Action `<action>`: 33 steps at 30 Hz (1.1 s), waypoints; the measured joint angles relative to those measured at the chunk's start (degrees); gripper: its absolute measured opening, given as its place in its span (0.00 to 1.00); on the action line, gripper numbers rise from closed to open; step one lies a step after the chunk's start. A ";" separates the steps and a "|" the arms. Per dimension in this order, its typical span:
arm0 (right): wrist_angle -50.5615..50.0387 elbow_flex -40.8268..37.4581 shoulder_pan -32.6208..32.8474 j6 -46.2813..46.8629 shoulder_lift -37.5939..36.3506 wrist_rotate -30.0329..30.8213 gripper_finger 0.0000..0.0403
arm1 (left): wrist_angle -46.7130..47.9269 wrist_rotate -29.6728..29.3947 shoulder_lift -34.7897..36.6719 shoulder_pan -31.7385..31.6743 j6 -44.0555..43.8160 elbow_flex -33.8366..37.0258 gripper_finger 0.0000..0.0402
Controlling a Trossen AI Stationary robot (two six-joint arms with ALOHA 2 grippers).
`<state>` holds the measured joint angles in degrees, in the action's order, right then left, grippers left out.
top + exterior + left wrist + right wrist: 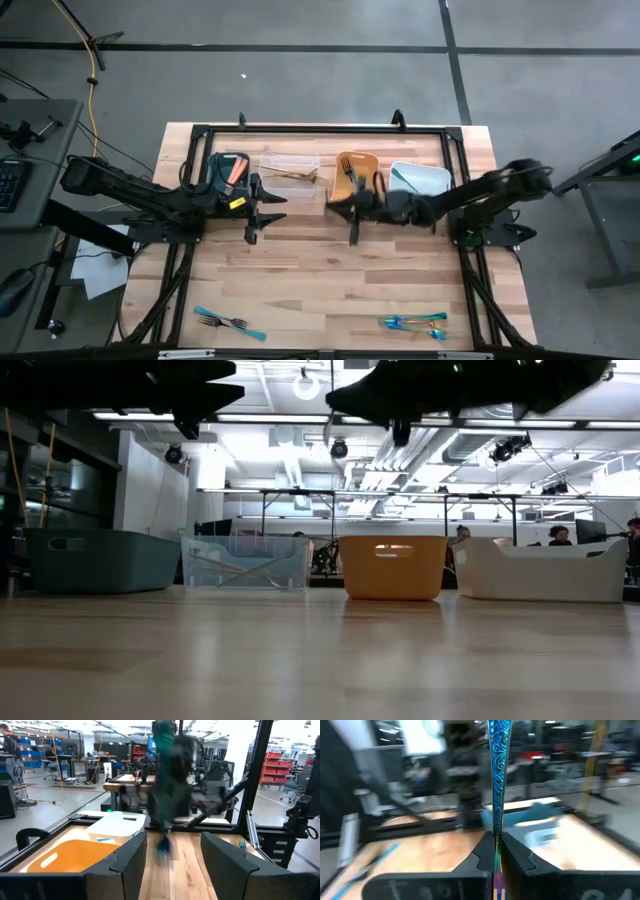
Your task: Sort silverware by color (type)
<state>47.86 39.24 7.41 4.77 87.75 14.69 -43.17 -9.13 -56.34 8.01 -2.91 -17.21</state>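
Observation:
Next, I set the teal-blue patterned utensil inside the white bin point(416, 182) beside the orange bin with my right gripper.
My right gripper point(333, 207) hangs level above the table in front of the orange bin point(357, 170), shut on a teal-blue patterned utensil point(498, 770). In the left wrist view that utensil's blue lower tip point(164, 847) hangs below the blurred right gripper. My left gripper point(272, 207) faces it from the left, open and empty, with its fingers point(132, 865) apart. Two teal-handled forks point(230, 322) lie flat near the front left edge. A small bunch of teal and gold silverware point(413, 322) lies at the front right. My right gripper pinches the utensil's shaft point(496, 837) between its two fingers. The fingers lie level, pointing toward the table's left, across the utensil. It stands upright, its patterned length rising above the fingers and a short part showing below, lifted clear of the table.
Four bins stand in a row at the back: a teal one point(95, 560) with orange pieces, a clear one point(245, 563) with a gold utensil, an orange one point(392, 567) with a dark fork, and a white one point(540, 568). A black frame point(200, 130) borders the table. Bare wood lies in the middle.

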 joint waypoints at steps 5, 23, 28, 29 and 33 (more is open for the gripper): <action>-27.61 6.36 -3.24 -0.60 -11.14 5.69 0.01 | 0.22 -0.02 0.00 0.00 0.02 0.00 0.45; -107.68 15.43 -17.73 21.19 -18.70 19.33 0.01 | 0.04 -0.02 -0.01 0.00 -0.03 0.00 0.45; -111.03 9.56 -21.24 25.14 -18.70 16.70 0.01 | 0.04 -0.02 0.00 0.00 -0.03 0.00 0.45; -110.96 8.31 -21.86 25.23 -18.70 15.97 0.01 | 0.04 -0.02 -0.02 0.00 -0.03 0.00 0.45; -110.81 4.41 -23.54 25.26 -18.70 12.09 0.01 | 0.04 -0.02 0.00 0.00 -0.01 0.00 0.45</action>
<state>-62.96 43.65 -16.14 30.03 69.06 26.79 -43.13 -9.15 -56.34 8.01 -2.92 -17.21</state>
